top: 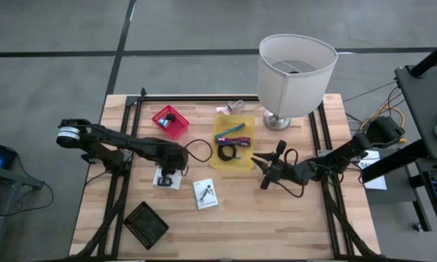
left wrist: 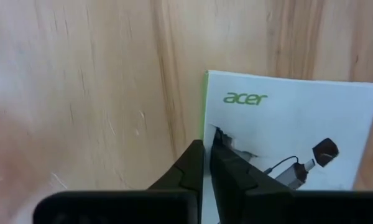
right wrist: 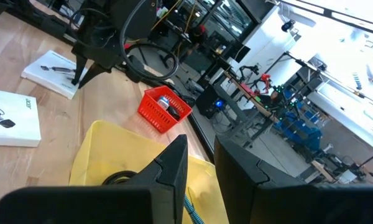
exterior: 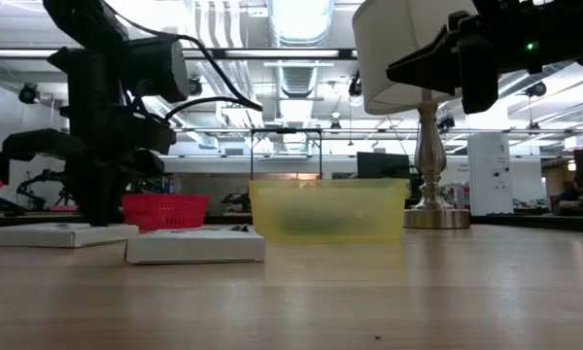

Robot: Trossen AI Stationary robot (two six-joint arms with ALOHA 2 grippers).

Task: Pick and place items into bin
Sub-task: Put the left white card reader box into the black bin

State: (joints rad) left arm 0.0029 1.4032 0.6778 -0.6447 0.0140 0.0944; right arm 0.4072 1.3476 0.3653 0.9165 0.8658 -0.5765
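Observation:
Next, my left gripper puts the white Acer box down in the black tray (top: 151, 223) by the near corner.
A yellow bin (top: 242, 120) near the table's middle holds teal and purple slim tools (top: 233, 131) and a coiled black cable (top: 226, 152). Two white Acer boxes lie flat on the wood, one (top: 162, 183) under my left gripper (top: 168, 172) and one (top: 206, 193) toward the near edge. My left gripper (left wrist: 206, 149) is shut and points straight down at the first box (left wrist: 286, 118). My right gripper (top: 265, 172) is open and empty. It hangs raised (exterior: 452, 63) just right of the bin (exterior: 325, 209). My left gripper comes from above with its shut fingers (left wrist: 193, 158) pointing down onto the white box's green-striped edge (left wrist: 206, 118). The fingertips stand right at that edge, one over the box and one over the wood. The box lies flat on the table.
A red basket (top: 171, 121) stands beyond the left gripper. A black tray (top: 146, 223) lies by the near left corner. The white-shaded lamp (top: 295, 73) stands at the far edge, right of the bin. Bare wood lies toward the near edge.

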